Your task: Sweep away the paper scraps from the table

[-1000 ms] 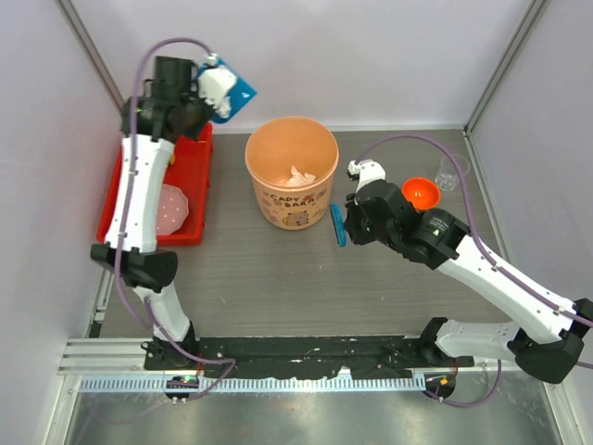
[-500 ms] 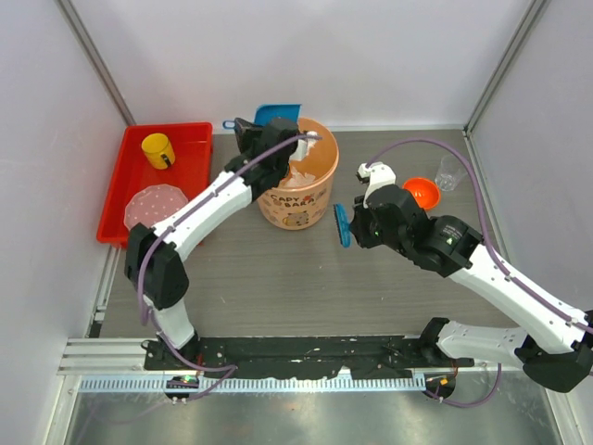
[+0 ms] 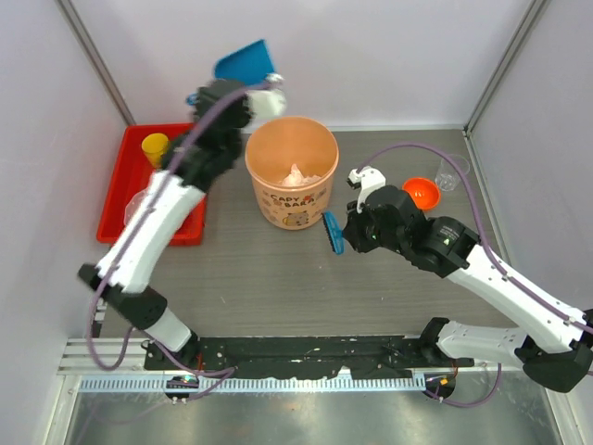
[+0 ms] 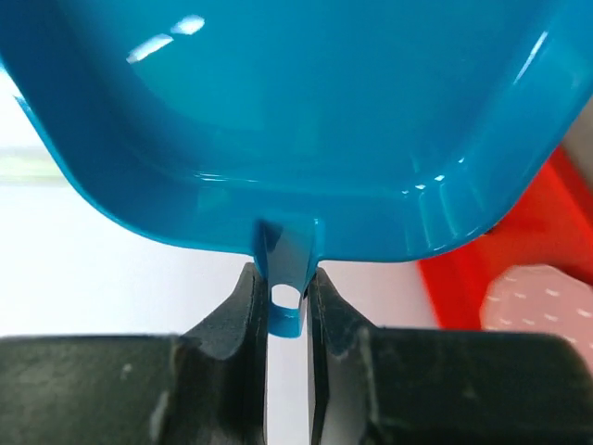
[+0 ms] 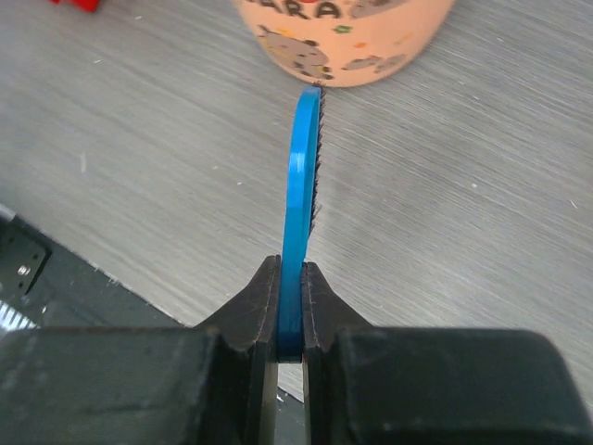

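Observation:
My right gripper is going to set the blue brush down partly on the blue dustpan, between the orange bucket and the black bar.
White paper scraps (image 3: 298, 174) lie inside the orange bucket (image 3: 291, 171); I see none on the table (image 3: 269, 278). Raised behind and left of the bucket, my left gripper (image 3: 248, 85) is shut on the handle tab of a blue dustpan (image 3: 243, 60). In the left wrist view the dustpan (image 4: 296, 120) fills the top, its tab pinched by the left gripper (image 4: 283, 273). To the right of the bucket, my right gripper (image 3: 347, 230) is shut on a blue brush (image 3: 332, 232). In the right wrist view the brush (image 5: 301, 213) stands edge-on in the right gripper (image 5: 290, 269), above the wood surface near the bucket (image 5: 343, 37).
A red tray (image 3: 190, 199) sits at the left with a yellow cup (image 3: 155, 146) and a pink speckled plate (image 4: 542, 292), partly hidden by my left arm. An orange bowl (image 3: 422, 192) and a clear cup (image 3: 451, 171) stand at the back right. White walls surround the table.
My left arm has lifted the dustpan from the bucket's back rim up and to the back left. The right gripper and brush have shifted slightly left.

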`<state>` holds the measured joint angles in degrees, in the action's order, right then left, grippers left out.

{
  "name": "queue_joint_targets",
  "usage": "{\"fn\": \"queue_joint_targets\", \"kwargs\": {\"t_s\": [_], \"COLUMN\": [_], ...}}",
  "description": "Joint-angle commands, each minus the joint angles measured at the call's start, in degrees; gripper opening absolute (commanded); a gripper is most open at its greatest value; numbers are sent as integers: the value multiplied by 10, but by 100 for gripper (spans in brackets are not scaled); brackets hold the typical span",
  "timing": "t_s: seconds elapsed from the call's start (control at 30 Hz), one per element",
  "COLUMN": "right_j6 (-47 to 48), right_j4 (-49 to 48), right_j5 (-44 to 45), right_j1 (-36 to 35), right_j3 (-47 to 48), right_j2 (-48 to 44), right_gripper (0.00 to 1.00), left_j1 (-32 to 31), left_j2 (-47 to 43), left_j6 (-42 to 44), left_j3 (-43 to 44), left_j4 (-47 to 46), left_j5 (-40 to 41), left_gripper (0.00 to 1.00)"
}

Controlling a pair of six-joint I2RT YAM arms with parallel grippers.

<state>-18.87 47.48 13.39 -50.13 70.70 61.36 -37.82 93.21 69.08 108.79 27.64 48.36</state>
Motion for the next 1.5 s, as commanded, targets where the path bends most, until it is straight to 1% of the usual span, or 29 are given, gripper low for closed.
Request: {"fn": "queue_joint_targets", "kwargs": {"t_s": [0.0,0.03,0.07,0.1,0.13,0.17,0.2,0.23,0.27,0.3,0.4,0.43,0.57,0.63,0.67,0.7,0.77,0.83,0.87,0.9,0.97,1.1,1.2,1.23,1.3,1.33,1.37,1.4,1.47], "right_j6": [63,86,95,106,115,130,135,141,147,150,167,169,174,167,167,162,160,158,158,160,161,167,174,175,183,186,208,224,262], "right_j4": [-64,-77,-83,-86,-93,-96,-98,-107,-116,-126,-165,-179,-181,-180,-180,-179,-177,-175,-175,-176,-175,-165,-165,-166,-165,-162,-161,-165,-195], "right_j5": [-94,-106,-111,-115,-126,-147,-155,-166,-179,-185,-187,-184,-149,-136,-136,-108,-94,-75,-72,-69,-69,-69,-68,-64,-46,-30,13,38,104], "right_j1": [-1,-1,-1,-1,-2,-4,-5,-8,-10,-13,-29,-34,-44,-48,-50,-51,-52,-53,-53,-54,-54,-58,-62,-65,-82,-91,-103,-121,-176], "right_j3": [12,14,14,18,22,27,36,40,42,38,24,21,16,12,7,5,-2,-6,-9,-11,-13,-4,-3,-4,-4,-1,0,-1,-17], "right_j2": [-30,-33,-34,-34,-32,-25,-21,-18,-15,-13,-12,-12,-3,-1,-2,-3,-5,-5,-2,-2,5,20,31,34,49,56,61,73,79], "right_gripper": [1,1,1,1,1,1,1,1,1,1,1,1,1,1,1,1,1,1,1,1,1,1,1,1,1,1,1,1,1], "left_j1": [163,192,215,243,255,266,287,295,299,300,300,299,292,283,267,257,231,225,217,214,202,190,187,187,186,187,187,187,188], "left_j2": [-124,-180,-204,-230,-264,-279,-289,-306,-312,-319,-326,-320,-243,-219,-208,-185,-166,-148,-144,-140,-132,-116,-116,-116,-116,-127,-137,-152,-202], "left_j6": [-370,-368,-360,-347,-344,-338,-323,-316,-314,-314,-322,-320,-312,-327,-339,-344,-361,-366,-375,-381,-390,-398,-396,-392,-387,-386,-387,-387,-398], "left_j3": [81,-10,-67,-173,-221,-261,-325,-354,-380,-428,-507,-524,-566,-584,-590,-602,-611,-613,-622,-628,-645,-656,-659,-657,-648,-628,-614,-599,-543], "left_j4": [481,491,502,507,512,536,553,568,584,581,536,513,475,426,415,406,385,364,352,320,294,254,256,263,300,318,337,375,408], "left_j5": [-313,-345,-364,-370,-379,-395,-415,-459,-476,-501,-587,-616,-648,-623,-590,-574,-550,-545,-534,-497,-451,-441,-461,-468,-472,-476,-479,-482,-477], "left_gripper": [0,0,0,0,0,0,0,0,0,0,0,0,0,0,0,0,0,1,5,7,9,13,26,37,48,86,99,100,100]}}
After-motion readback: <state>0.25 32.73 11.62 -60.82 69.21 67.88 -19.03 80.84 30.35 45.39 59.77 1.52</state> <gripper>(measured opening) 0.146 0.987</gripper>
